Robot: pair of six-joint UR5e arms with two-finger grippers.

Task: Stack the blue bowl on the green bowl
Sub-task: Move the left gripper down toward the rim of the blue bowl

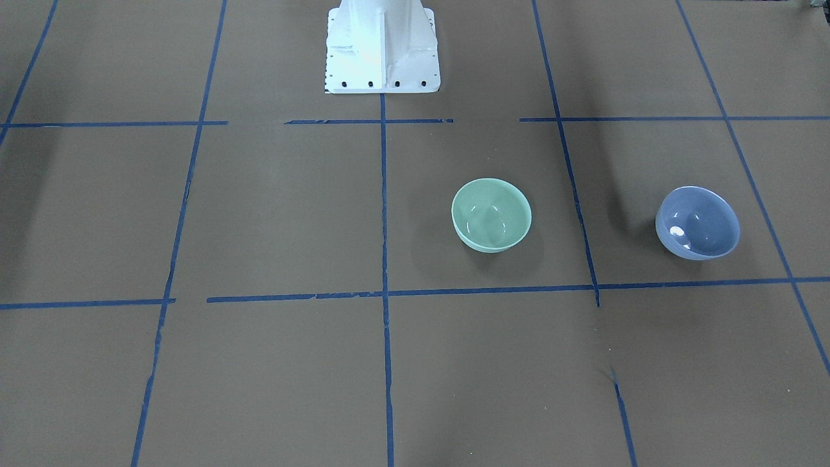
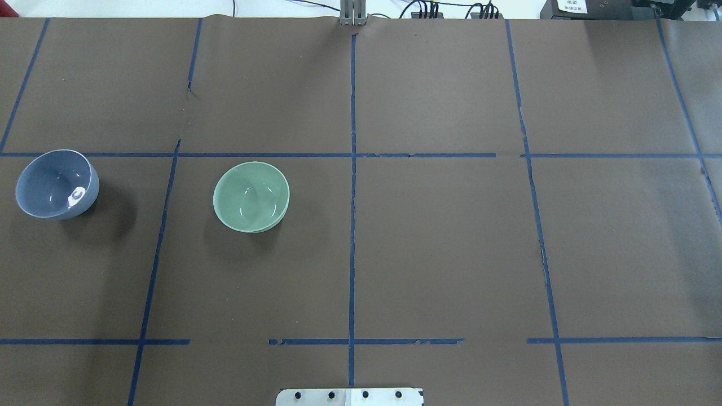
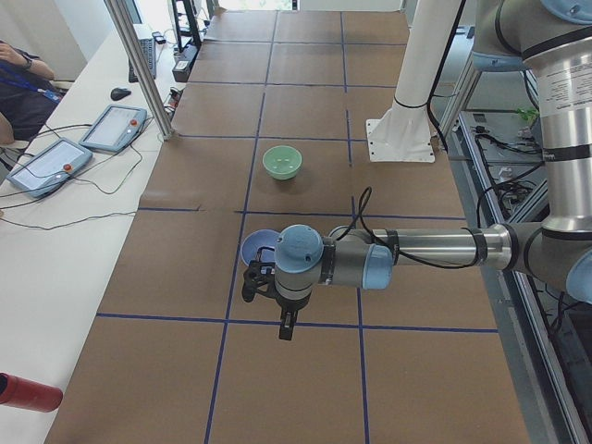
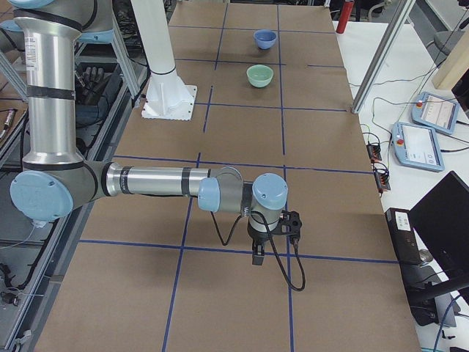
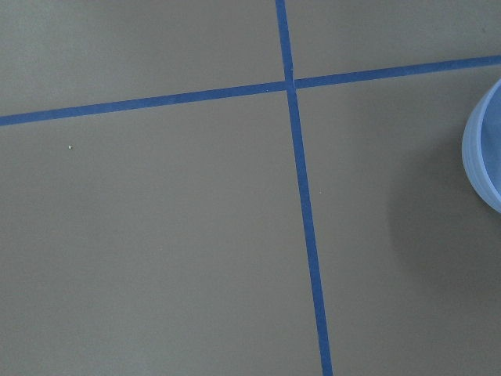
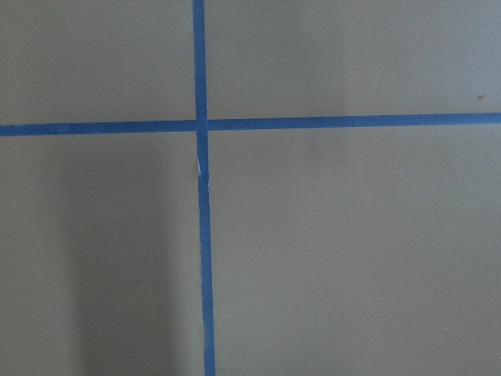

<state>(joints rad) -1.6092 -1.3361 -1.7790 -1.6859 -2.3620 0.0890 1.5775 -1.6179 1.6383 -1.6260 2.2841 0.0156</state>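
My left gripper is to go to the blue bowl next. It should then close on the bowl's rim (image 1: 733,215) (image 5: 473,160), on the side farthest from the green bowl.
The blue bowl (image 1: 698,222) stands upright on the brown table, near its end on my left (image 2: 56,183). The green bowl (image 1: 491,215) stands upright apart from it, closer to the table's middle (image 2: 251,196). Both are empty. In the exterior left view my left gripper (image 3: 287,328) hangs above the table, close to the blue bowl (image 3: 257,247), which the arm partly hides. The bowl's rim shows at the left wrist view's right edge (image 5: 485,149). My right gripper (image 4: 258,257) hangs above the far other end. I cannot tell whether either is open or shut.
The white robot base (image 1: 381,48) stands at the table's robot-side edge. Blue tape lines (image 2: 352,169) grid the table. A metal post (image 3: 139,65), teach pendants (image 3: 55,162) and a red cylinder (image 3: 28,393) are on the side bench; a person (image 3: 18,83) sits there.
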